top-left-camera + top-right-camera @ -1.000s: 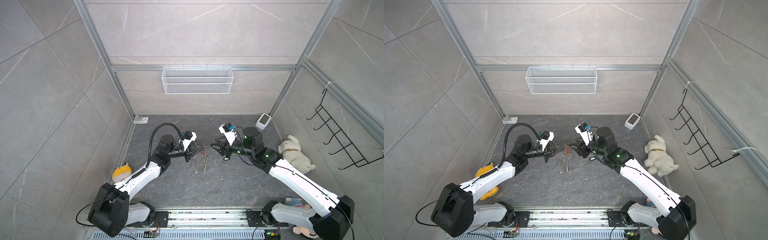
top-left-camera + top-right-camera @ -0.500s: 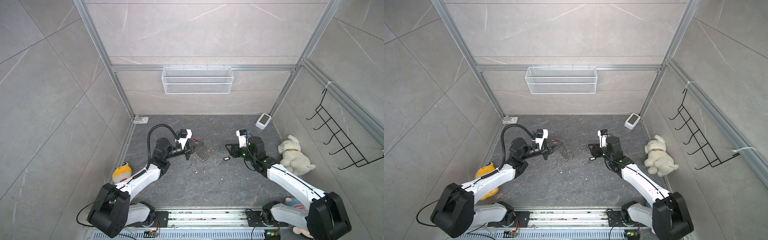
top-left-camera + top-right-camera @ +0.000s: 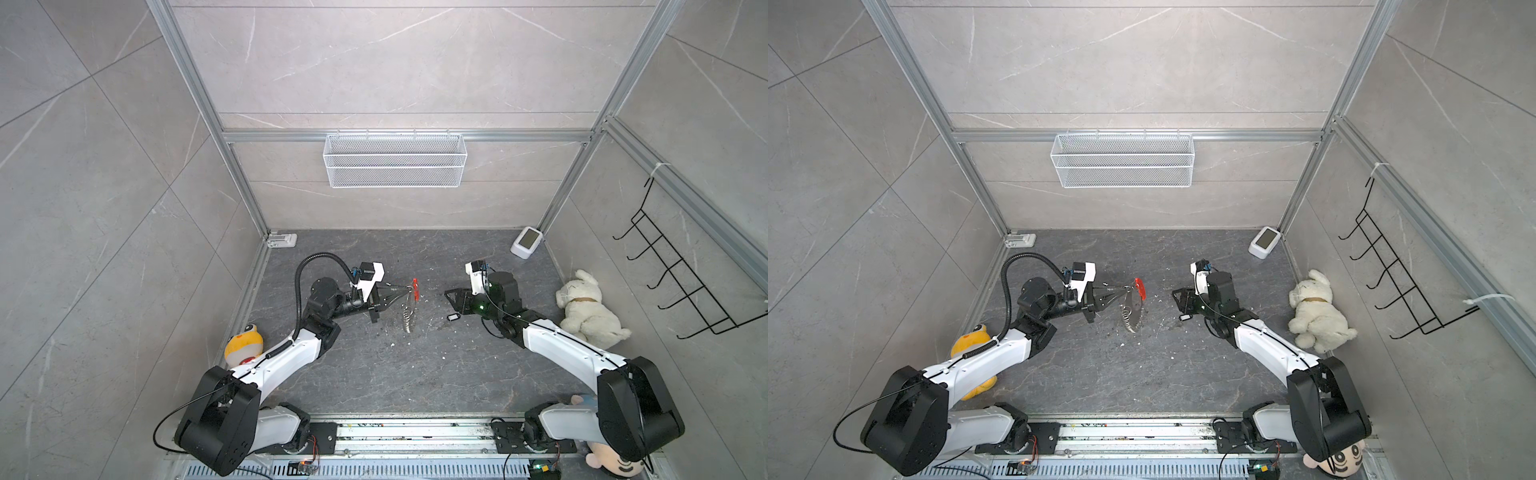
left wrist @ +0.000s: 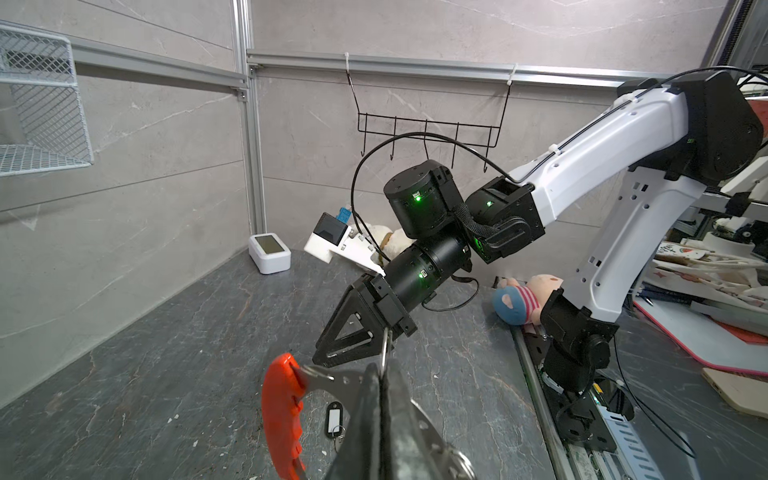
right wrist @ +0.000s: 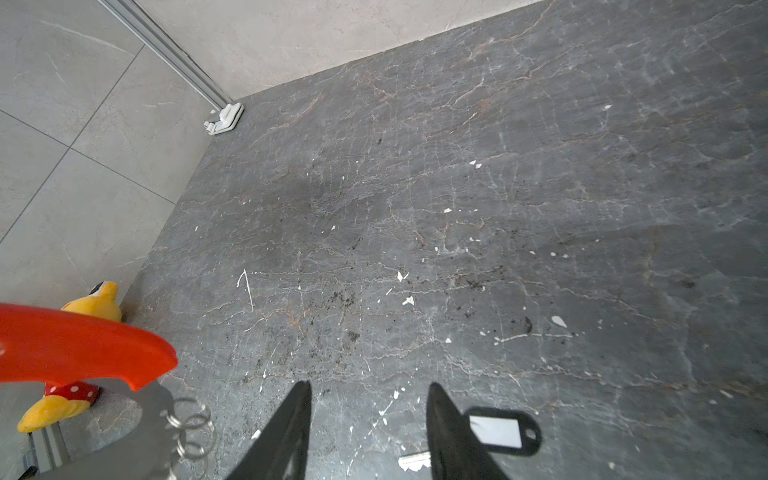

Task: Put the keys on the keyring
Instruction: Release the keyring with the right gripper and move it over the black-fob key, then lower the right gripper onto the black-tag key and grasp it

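Note:
My right gripper should grip the small ring (image 3: 448, 318) at the end of the key's black tag, where the tag meets the silver blade.
The keyring (image 3: 409, 318) (image 3: 1131, 314) hangs above the floor: a flat metal plate with a red grip (image 3: 415, 287) (image 4: 280, 415) (image 5: 79, 345) and a silver coil. My left gripper (image 3: 400, 294) (image 3: 1118, 293) (image 4: 381, 368) is shut on its metal. One of the keys (image 3: 453, 329) (image 3: 1185, 317) (image 4: 333, 419) (image 5: 500, 430), a black tag with a white face, lies flat on the floor. My right gripper (image 3: 450, 296) (image 3: 1177, 297) (image 5: 368, 384) is open with nothing between its fingers. It hovers just above the key, which lies beside one fingertip (image 5: 436, 399).
A white mesh basket (image 3: 395, 166) hangs on the back wall and a black hook rack (image 3: 681, 286) on the right wall. On the floor are a white device (image 3: 527, 242), a white plush dog (image 3: 586, 309), a yellow plush toy (image 3: 244, 345) and a doll (image 3: 615, 461).
My right gripper drew back to the right, away from the keyring. The key now lies on the floor beside it. My left gripper has kept hold of the keyring in about the same place.

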